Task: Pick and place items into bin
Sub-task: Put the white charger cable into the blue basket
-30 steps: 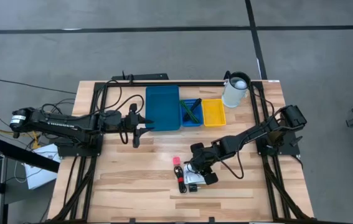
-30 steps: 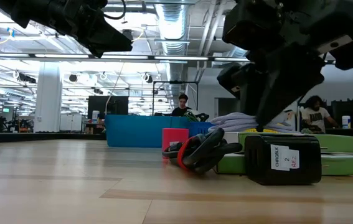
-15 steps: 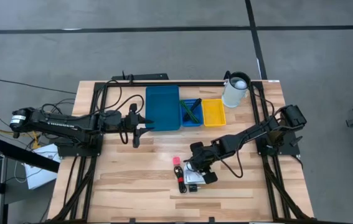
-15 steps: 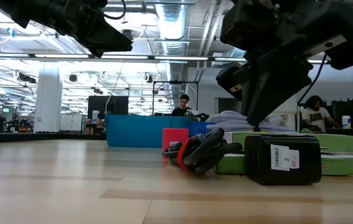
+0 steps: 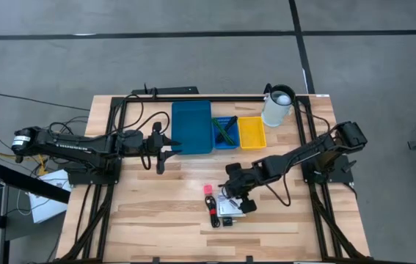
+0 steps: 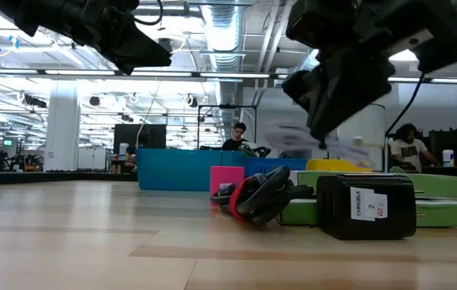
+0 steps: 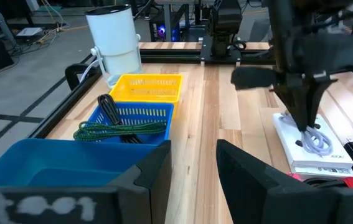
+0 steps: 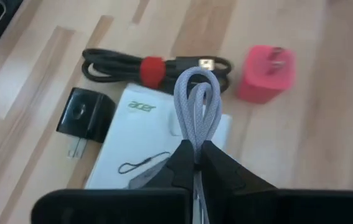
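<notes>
Next, I let go of the grey braided cable with my right gripper in the small blue basket (image 5: 218, 134), next to the green cord.
My right gripper (image 8: 196, 163) is shut on a coiled grey braided cable (image 8: 196, 102), above a white printed box (image 8: 140, 144) near the table's front middle. Around the box lie a pink plug block (image 8: 266, 71), a black cable with a red tie (image 8: 151, 65) and a small black adapter (image 8: 83, 116). A large blue bin (image 5: 191, 126) sits at the table's far side. My left gripper (image 5: 168, 149) hangs open beside the bin's left edge, holding nothing. My right gripper pinches the cable coil's bundled strands (image 8: 196, 142) between its two fingers, with the looped end sticking out past the fingertips. The fingers slant down from the table's right side. In the low view the coil (image 6: 292, 138) is lifted clear of the box.
Right of the blue bin stand a small blue basket (image 5: 224, 132) holding a green cord, a yellow basket (image 5: 252, 132) and a white jug (image 5: 277, 107). People sit in the room beyond the table. Bare wood lies at the table's front left.
My right gripper has taken hold of the grey cable coil and risen slightly. The coil, which lay on the white box, has come up off it.
</notes>
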You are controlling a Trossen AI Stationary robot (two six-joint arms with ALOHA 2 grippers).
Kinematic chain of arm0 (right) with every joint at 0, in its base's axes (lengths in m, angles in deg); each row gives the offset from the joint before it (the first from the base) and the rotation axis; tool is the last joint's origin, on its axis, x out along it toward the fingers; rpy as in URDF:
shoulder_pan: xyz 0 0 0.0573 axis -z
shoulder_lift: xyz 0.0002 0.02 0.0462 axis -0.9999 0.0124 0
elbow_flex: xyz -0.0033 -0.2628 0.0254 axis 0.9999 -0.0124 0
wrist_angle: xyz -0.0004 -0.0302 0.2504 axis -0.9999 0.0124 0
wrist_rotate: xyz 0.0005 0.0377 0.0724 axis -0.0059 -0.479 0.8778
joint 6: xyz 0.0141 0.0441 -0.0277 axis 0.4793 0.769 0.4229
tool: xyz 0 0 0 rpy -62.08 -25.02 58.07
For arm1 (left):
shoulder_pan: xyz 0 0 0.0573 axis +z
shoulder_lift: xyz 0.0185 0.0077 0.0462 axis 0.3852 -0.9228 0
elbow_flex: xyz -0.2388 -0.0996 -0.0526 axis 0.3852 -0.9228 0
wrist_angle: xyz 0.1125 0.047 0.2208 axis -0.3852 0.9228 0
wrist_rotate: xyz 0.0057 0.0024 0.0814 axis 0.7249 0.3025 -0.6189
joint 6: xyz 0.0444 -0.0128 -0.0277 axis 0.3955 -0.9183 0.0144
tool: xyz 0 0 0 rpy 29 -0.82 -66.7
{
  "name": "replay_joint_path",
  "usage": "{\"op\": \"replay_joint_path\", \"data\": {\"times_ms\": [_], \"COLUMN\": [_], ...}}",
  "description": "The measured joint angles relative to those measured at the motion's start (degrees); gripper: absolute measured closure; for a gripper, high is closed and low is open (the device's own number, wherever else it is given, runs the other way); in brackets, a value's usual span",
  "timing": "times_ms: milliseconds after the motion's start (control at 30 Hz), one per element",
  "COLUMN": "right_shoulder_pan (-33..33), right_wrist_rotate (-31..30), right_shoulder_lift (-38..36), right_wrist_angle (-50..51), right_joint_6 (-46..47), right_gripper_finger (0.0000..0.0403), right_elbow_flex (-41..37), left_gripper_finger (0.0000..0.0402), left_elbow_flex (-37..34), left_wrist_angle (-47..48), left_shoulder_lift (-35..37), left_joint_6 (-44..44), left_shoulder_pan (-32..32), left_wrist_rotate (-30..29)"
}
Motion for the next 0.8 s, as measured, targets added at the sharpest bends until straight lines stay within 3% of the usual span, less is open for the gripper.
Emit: {"op": "replay_joint_path", "data": {"times_ms": [233,467,800], "right_shoulder_pan": [3.1,11.9,27.4], "right_wrist_rotate": [-7.3,-17.8,-17.9], "right_shoulder_lift": [-5.3,-9.4,-5.9], "right_wrist_angle": [-0.8,-5.3,-10.9], "right_joint_6": [0.5,1.0,10.0], "right_gripper_finger": [0.0401,0.0401,0.0401], "right_elbow_flex": [0.0,0.0,0.0], "left_gripper_finger": [0.0285,0.0285,0.0285], "left_elbow_flex": [0.0,0.0,0.0], "left_wrist_angle": [0.0,0.0,0.1], "left_shoulder_lift": [0.0,0.0,0.0], "left_joint_6": [0.0,-0.6,-4.5], "left_shoulder_pan": [0.0,0.0,0.0], "left_wrist_rotate": [0.0,0.0,0.0]}}
